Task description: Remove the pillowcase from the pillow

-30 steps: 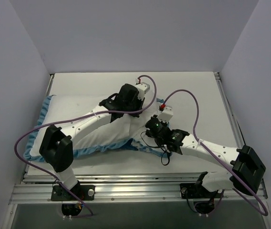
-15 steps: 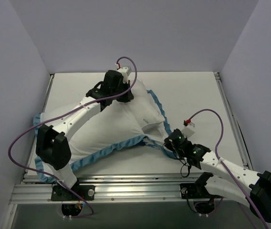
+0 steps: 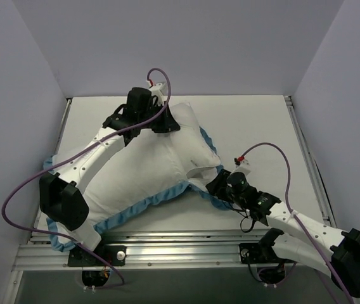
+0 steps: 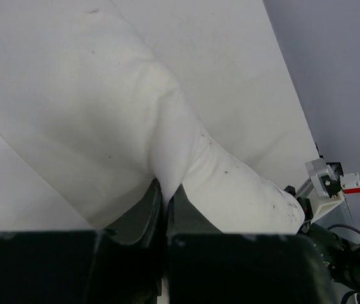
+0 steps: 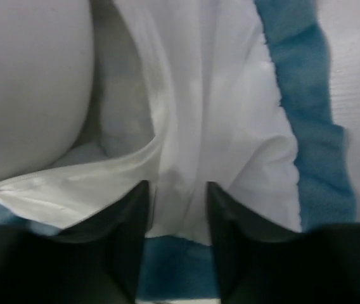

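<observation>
I will open my left gripper, as it pinches a fold at the pillow's far side, away from the pillowcase's opening, and grip the pillowcase's near edge [image 3: 181, 185] beside the opening.
The pillowcase [image 3: 135, 177] lies white side up across the left half of the table, light-blue ruffle along its near and right edges. The plump white pillow [image 3: 181, 117] is inside it. My left gripper [image 3: 168, 122] is shut on a pinched fold of the pillow [image 4: 231, 183], seen tight between the jaws of that gripper [image 4: 165, 188] in the left wrist view. My right gripper [image 3: 213, 185] sits at the pillowcase's near right corner. In the right wrist view its jaws [image 5: 177, 193] stand apart over white pillowcase cloth [image 5: 231, 126] and blue edging [image 5: 307, 95]; pillow bulge [image 5: 28, 82] at left.
The white table [image 3: 256, 126] is walled in by pale lilac panels at the back and both sides. A metal rail [image 3: 180, 253] with both arm bases runs along the near edge. Purple cables loop over each arm.
My left gripper has pulled the pillow toward the far side. The pillowcase's left end slid toward the near side. My right gripper drew back toward the near right and its jaws have parted.
</observation>
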You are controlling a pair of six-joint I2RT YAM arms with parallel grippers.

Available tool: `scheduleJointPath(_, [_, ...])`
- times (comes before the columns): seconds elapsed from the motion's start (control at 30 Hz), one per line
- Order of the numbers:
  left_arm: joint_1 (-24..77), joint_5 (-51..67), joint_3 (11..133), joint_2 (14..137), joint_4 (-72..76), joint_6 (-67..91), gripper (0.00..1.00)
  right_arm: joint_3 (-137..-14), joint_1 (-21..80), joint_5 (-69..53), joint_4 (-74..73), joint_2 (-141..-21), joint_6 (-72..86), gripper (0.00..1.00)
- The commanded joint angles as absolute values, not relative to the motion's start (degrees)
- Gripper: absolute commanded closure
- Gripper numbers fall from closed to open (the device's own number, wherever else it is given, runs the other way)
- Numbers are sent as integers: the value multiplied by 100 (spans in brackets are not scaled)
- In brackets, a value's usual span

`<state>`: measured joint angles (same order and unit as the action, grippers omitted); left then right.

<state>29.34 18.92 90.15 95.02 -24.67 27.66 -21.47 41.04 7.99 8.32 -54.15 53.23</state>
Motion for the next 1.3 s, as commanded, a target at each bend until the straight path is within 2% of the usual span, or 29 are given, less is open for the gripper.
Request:
scheduleJointPath(0.0, [3330, 2426, 9298, 9167, -1713, 2936, 97, -2600, 4113, 439, 678, -5011, 4528, 57])
scheduleJointPath(0.03, [3418, 2165, 9316, 9184, -1801, 2796, 94, -2880, 4113, 474, 520, -4879, 4405, 43])
scheduleJointPath(0.07, [3549, 1953, 9316, 9150, -2011, 2734, 87, -3031, 4113, 475, 188, -4643, 4238, 36])
scheduleJointPath(0.1, [3603, 1708, 9282, 9097, -2100, 2690, 72, -3180, 4113, 509, 28, -4554, 3906, 31])
scheduleJointPath(0.13, [3638, 1479, 9212, 8897, -2135, 2629, 66, -3521, 4105, 562, -278, -4474, 3781, 24])
scheduleJointPath(0.2, [3682, 907, 8843, 8606, -2110, 2663, 52, -3822, 4104, 703, -886, -4342, 3413, 17])
scheduleJointPath(0.23, [3683, 740, 8720, 8291, -2144, 2680, 36, -3980, 4104, 712, -1053, -4333, 3306, 13])
scheduleJointPath(0.33, [3753, 54, 8316, 7650, -2389, 2786, 19, -4446, 4104, 800, -1529, -4456, 3051, 8])
scheduleJointPath(0.47, [3753, -1114, 7701, 6945, -3347, 3128, 10, -4632, 4096, 844, -1416, -4981, 2743, 3])
scheduleJointPath(0.53, [3709, -1666, 7236, 6638, -3733, 3478, 9, -4658, 4087, 800, -1284, -5254, 2620, 1])
scheduleJointPath(0.67, [3464, -1723, 6234, 6267, -4043, 3946, 7, -4562, 4061, 537, -714, -6027, 2435, 0])
scheduleJointPath(0.7, [3411, -1670, 6031, 6188, -3999, 4068, 7, -4535, 4061, 493, -660, -6134, 2435, 2])
scheduleJointPath(0.8, [3103, -1548, 5424, 6344, -3631, 4131, 7, -4386, 4087, 221, -519, -6319, 2434, 29])
scheduleJointPath(0.83, [2981, -1442, 5275, 6450, -3334, 4105, 7, -4273, 4096, 176, -501, -6267, 2461, 54])
scheduleJointPath(0.9, [2708, -1091, 5282, 6731, -2981, 3947, 7, -4193, 4104, 71, -518, -6127, 2522, 79])
scheduleJointPath(0.93, [2664, -1038, 5334, 7080, -2649, 3877, 7, -4175, 4113, 62, -545, -5952, 2549, 100])
scheduleJointPath(1.03, [2505, -906, 5974, 7917, -2129, 3560, 7, -4192, 4166, -139, -676, -5609, 2689, 100])
scheduleJointPath(1.17, [2408, -363, 7641, 8989, -1951, 3235, 7, -4219, 4376, -141, -633, -5327, 2979, 100])
scheduleJointPath(1.27, [2461, -106, 7998, 9299, -1864, 3322, 7, -4210, 4648, 209, -571, -5335, 3172, 100])
